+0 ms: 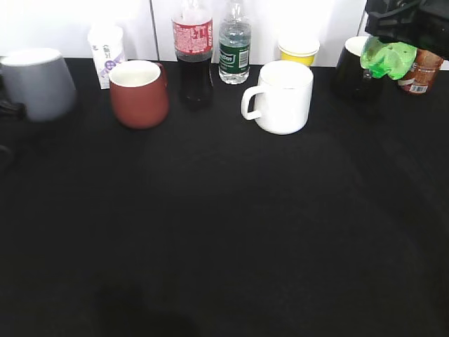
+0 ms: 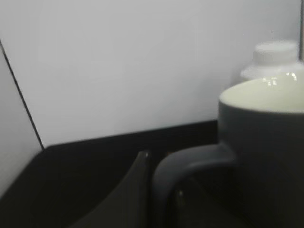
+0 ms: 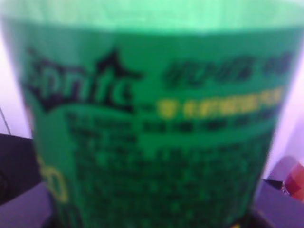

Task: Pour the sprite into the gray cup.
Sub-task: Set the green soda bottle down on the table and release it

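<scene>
My right gripper will set the sprite down on the black table (image 1: 414, 131) just in front of the brown bottle.
The gray cup (image 1: 35, 83) stands at the far left of the black table. In the left wrist view its handle (image 2: 190, 164) sits between my left gripper's (image 2: 159, 192) dark fingers, which close on it. The left gripper barely shows in the exterior view (image 1: 7, 109). The sprite (image 1: 388, 57) hangs lifted and tilted at the top right, lobed base showing, held by my right gripper (image 1: 396, 31). Its green label (image 3: 152, 128) fills the right wrist view and hides all but the edges of the fingers.
Along the back stand a white bottle (image 1: 106, 53), brick-red mug (image 1: 139, 93), cola bottle (image 1: 193, 49), clear bottle with dark green label (image 1: 234, 43), yellow cup (image 1: 299, 50), white mug (image 1: 282, 96), black mug (image 1: 351, 70) and a bottle of reddish-brown drink (image 1: 421, 70).
</scene>
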Available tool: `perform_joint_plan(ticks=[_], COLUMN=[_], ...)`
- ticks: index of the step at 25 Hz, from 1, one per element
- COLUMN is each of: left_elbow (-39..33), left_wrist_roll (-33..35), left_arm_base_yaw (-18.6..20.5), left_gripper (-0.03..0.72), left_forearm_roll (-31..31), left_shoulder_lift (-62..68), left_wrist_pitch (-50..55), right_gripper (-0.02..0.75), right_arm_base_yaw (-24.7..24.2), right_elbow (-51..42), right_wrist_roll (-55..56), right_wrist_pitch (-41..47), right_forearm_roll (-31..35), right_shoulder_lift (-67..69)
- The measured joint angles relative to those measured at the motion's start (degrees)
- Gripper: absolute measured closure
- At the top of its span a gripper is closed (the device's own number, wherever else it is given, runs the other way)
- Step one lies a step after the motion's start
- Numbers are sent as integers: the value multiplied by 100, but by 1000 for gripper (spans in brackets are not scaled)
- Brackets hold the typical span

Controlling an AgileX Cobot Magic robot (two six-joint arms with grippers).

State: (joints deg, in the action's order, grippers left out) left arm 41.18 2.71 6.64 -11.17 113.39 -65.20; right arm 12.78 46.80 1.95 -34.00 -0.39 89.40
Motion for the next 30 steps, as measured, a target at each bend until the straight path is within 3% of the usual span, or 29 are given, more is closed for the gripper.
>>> perform_joint_plan(ticks=[5, 9, 12, 15, 17, 21, 24, 27, 30], left_elbow=[919, 999, 1005, 864, 517, -543, -1321, -1415, -1415], left_wrist_roll=[26, 222, 211, 192, 192, 192, 149, -179, -315], left_arm_base_yaw=[0, 0, 0, 0, 0, 0, 0, 0, 0], left_gripper=[645, 641, 569, 445, 425, 420, 419, 419, 419], left_forearm_roll=[-205, -283, -265, -257, -257, -206, -194, -190, -190], left_shoulder_lift=[790, 963, 963, 918, 708, -129, -1479, -3136, -4037], left_wrist_pitch=[-6, -28, 55, 190, 84, 73, 786, 2456, 3099], right_gripper=[300, 300, 300, 300, 300, 300, 300, 300, 300], right_arm_base_yaw=[0, 0, 0, 0, -47, -543, -610, -708, -964], right_elbow=[0, 0, 0, 0, 0, 0, 4, 4, 6], right_wrist_roll=[7, 7, 7, -25, -69, -88, -159, -588, -625], right_wrist_pitch=[-5, -82, -88, -93, -93, -242, -970, -1146, -1328], right_forearm_roll=[257, 368, 370, 370, 377, 391, 464, 870, 886], right_shoulder_lift=[7, 14, 14, 14, 14, 176, 853, 1205, 1291])
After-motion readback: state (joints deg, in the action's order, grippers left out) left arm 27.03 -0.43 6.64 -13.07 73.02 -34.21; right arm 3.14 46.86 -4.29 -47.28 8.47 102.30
